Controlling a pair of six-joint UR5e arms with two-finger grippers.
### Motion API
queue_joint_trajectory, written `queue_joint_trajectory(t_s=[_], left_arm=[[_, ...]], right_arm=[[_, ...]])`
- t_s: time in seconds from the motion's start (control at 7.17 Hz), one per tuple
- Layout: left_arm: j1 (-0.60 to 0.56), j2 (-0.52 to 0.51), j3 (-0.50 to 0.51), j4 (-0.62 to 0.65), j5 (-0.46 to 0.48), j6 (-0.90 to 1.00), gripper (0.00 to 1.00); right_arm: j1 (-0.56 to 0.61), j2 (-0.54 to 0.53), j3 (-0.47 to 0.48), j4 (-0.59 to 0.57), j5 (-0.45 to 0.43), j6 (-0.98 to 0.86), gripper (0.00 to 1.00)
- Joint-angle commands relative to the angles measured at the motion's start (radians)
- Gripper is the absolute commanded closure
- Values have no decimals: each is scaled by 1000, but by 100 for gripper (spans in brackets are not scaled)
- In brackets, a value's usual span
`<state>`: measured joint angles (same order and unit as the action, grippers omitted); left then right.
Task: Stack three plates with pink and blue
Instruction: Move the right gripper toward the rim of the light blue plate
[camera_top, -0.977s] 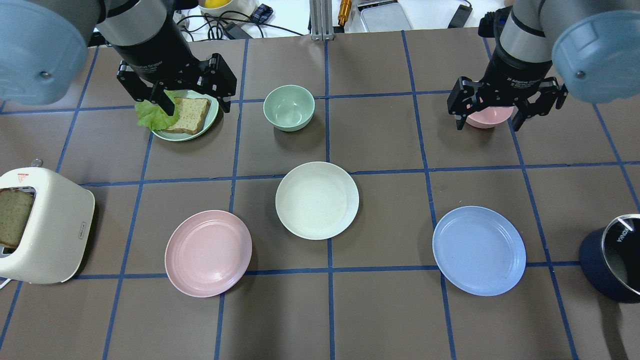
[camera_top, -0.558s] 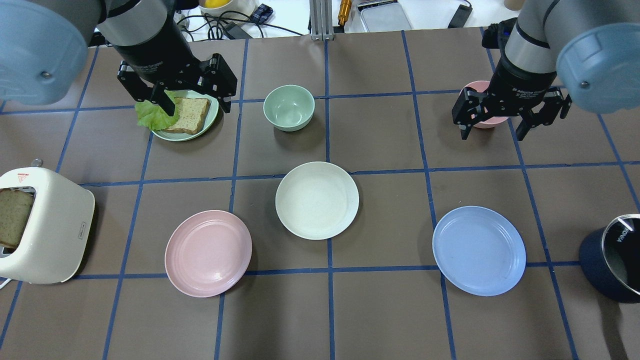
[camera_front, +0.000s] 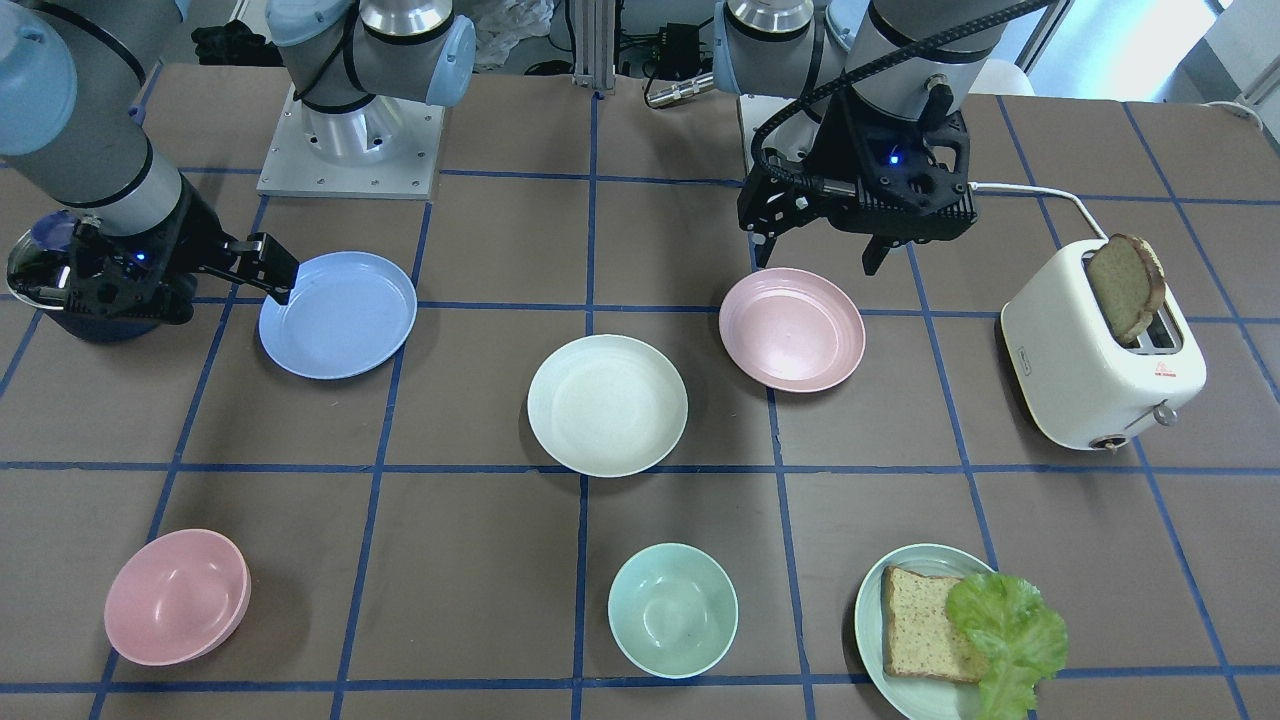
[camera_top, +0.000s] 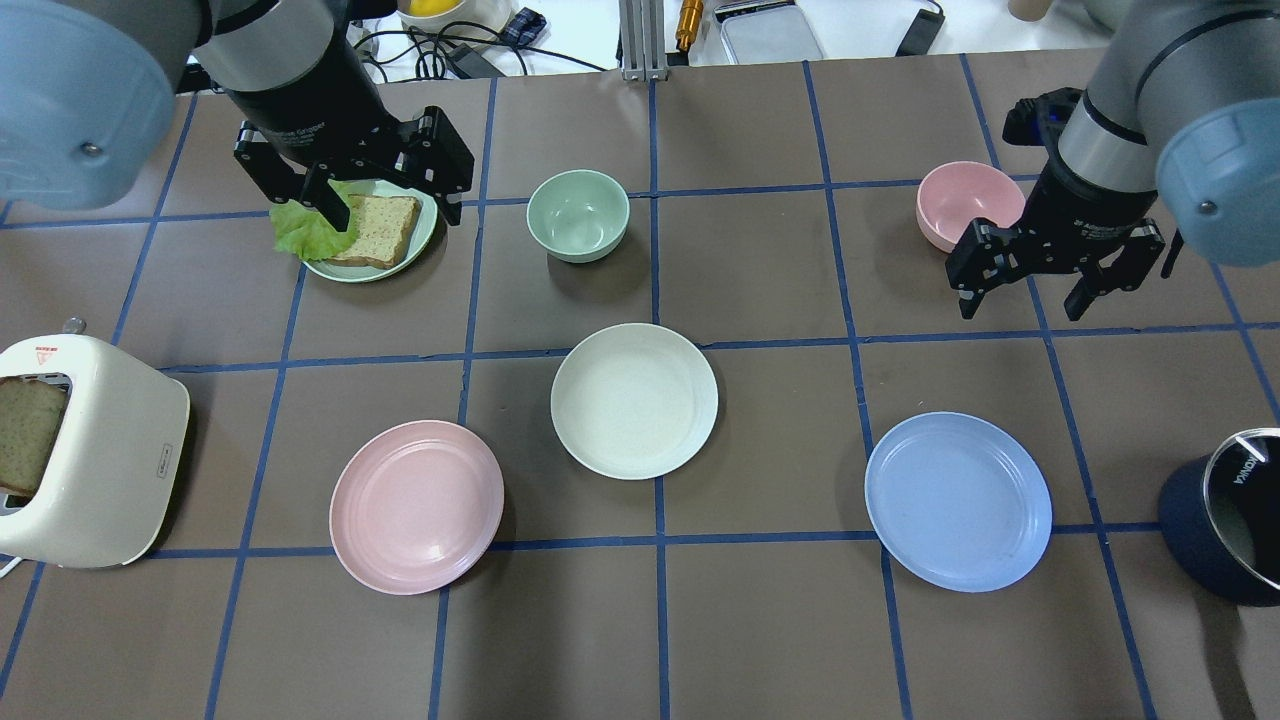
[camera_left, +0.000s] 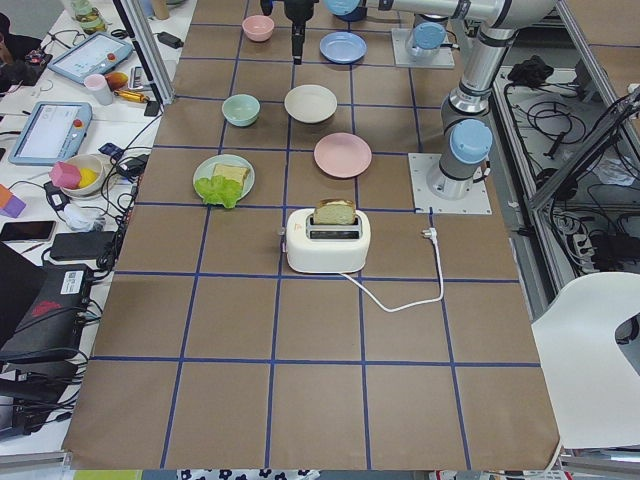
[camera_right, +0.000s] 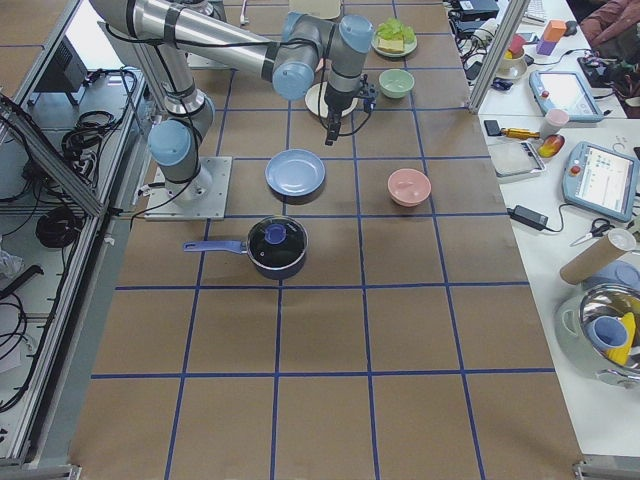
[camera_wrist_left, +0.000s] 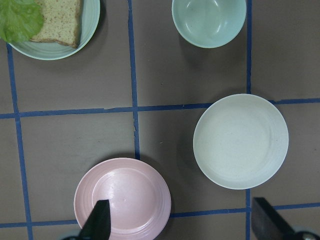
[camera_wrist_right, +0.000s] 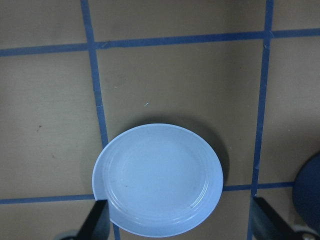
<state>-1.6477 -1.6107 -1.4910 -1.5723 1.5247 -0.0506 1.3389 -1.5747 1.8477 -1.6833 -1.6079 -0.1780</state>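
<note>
My right gripper is going to close its fingers on the blue plate's rim (camera_front: 264, 310) (camera_wrist_right: 222, 185), on the side that faces the dark pot.
Four plates lie apart on the table. The pink plate (camera_top: 417, 507) is at the near left, the cream plate (camera_top: 634, 400) in the middle and the blue plate (camera_top: 958, 501) at the near right. My left gripper (camera_top: 395, 205) is open and empty, high over the far left; its wrist view shows the pink plate (camera_wrist_left: 122, 197) and the cream plate (camera_wrist_left: 240, 141) below. My right gripper (camera_top: 1022, 300) is open and empty, above the blue plate, which shows in the lower middle of the right wrist view (camera_wrist_right: 157, 179).
A white toaster (camera_top: 85, 450) with bread stands at the left edge. A green plate (camera_top: 425, 240) with bread and lettuce lies at the back left. A green bowl (camera_top: 578, 215) and a pink bowl (camera_top: 968, 203) sit at the back. A dark pot (camera_top: 1225, 515) stands at the right edge.
My right gripper has moved from above the pink bowl toward the near side and a little right, closer to the blue plate. The left arm has not moved.
</note>
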Motion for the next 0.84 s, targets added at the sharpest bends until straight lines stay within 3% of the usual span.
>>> queue_joint_trajectory(t_s=[0.0,0.28,0.7], left_arm=[[-1,0,0,0,0,0,0],[-1,0,-2,0,0,0,0],[-1,0,-2,0,0,0,0]], right_arm=[[-102,-39,153,-115,-3,-125,0],[-156,-42,321,-357,-64,-240,0],[-211,-42,393,-368,-47,-245,0]])
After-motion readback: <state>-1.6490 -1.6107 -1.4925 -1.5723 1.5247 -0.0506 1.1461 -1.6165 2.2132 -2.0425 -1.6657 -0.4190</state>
